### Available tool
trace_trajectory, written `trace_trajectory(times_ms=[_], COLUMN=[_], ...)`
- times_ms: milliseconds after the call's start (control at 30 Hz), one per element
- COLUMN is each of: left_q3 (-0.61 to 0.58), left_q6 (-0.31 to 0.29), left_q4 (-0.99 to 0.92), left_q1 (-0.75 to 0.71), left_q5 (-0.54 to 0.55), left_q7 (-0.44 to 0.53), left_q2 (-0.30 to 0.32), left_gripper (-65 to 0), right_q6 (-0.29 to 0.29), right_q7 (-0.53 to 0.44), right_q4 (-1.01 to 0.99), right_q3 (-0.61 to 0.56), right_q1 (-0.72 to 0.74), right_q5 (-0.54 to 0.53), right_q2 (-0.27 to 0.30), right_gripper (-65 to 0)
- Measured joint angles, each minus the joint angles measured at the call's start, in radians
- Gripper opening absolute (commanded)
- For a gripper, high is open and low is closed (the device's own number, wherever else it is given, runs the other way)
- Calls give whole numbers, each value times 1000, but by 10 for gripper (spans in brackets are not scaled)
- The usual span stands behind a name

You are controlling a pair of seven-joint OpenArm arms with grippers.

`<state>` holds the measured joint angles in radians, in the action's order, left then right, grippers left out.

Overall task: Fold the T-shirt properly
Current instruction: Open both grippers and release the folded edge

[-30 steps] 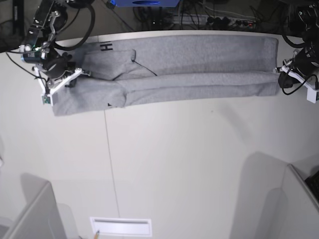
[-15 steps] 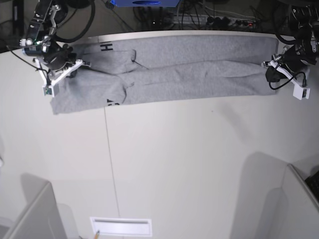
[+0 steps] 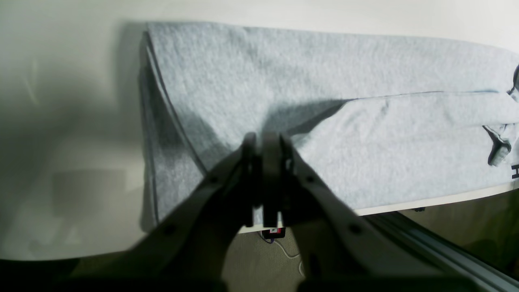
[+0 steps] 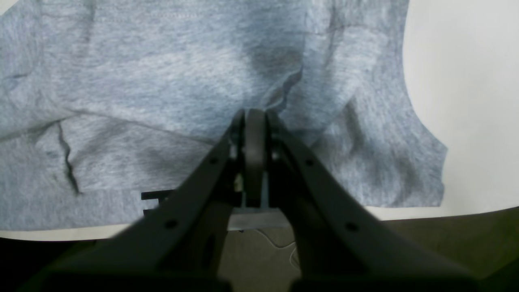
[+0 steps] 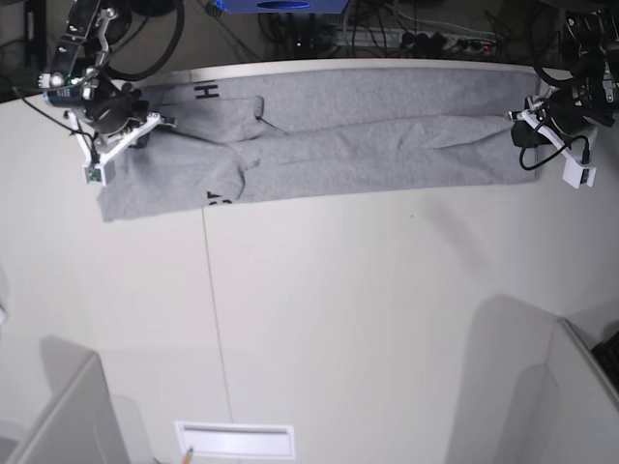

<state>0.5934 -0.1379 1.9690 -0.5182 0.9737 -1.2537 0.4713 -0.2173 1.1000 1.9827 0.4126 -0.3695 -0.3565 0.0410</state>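
Note:
The T-shirt is lying along the edge of the table nearest my base, so next I push it outward before my left gripper takes the T-shirt's end (image 5: 530, 92) and folds it in.
The heather-grey T-shirt (image 5: 368, 145) lies as a long folded band along the table's edge nearest my base. Black lettering (image 5: 206, 92) peeks out near its left end. My left gripper (image 5: 525, 129) is at the shirt's right end in the base view. In the left wrist view it (image 3: 265, 140) is shut on the lifted corner of the shirt's upper fold (image 3: 385, 134). My right gripper (image 5: 145, 130) is at the shirt's left end. In the right wrist view it (image 4: 254, 117) is shut on wrinkled shirt fabric (image 4: 142, 81), with black print (image 4: 156, 196) just below.
The white table (image 5: 338, 309) has a thin seam running front to back. Cables and a power strip (image 5: 426, 39) lie behind the edge nearest my base. Grey box corners stand at the front left (image 5: 58, 416) and front right (image 5: 580, 387). A white slotted plate (image 5: 235, 440) sits at the front.
Both grippers have moved toward the edge nearest my base with the shirt in them. The far fold has shifted back with them, and the shirt's right end has pulled slightly inward.

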Motion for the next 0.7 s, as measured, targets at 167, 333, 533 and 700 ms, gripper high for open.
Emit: trace_trajectory(times_ms=[167,333,533,700], left_q3=[0,45,199,200], left_q6=[0,0,0,0], left_q4=[0,0,0,-3], left_q1=[0,-1,8,58], left_q5=[0,6,1,56], left_q7=[0,-7,-3,2], left_q2=[0,-8,-50,-128], left_gripper=[-550,-388,-367,-497], right_q6=[1,3,1,-126], right_q7=[-3,-6,-7,-9], right_q4=[0,0,1,2], right_q3=[45,134,141,111], right_q1=[0,1,3,37], right_q5=[-3,4,4,3], right_q2=[-9,-6,-3,0], right_gripper=[-471,-437,-441,-528])
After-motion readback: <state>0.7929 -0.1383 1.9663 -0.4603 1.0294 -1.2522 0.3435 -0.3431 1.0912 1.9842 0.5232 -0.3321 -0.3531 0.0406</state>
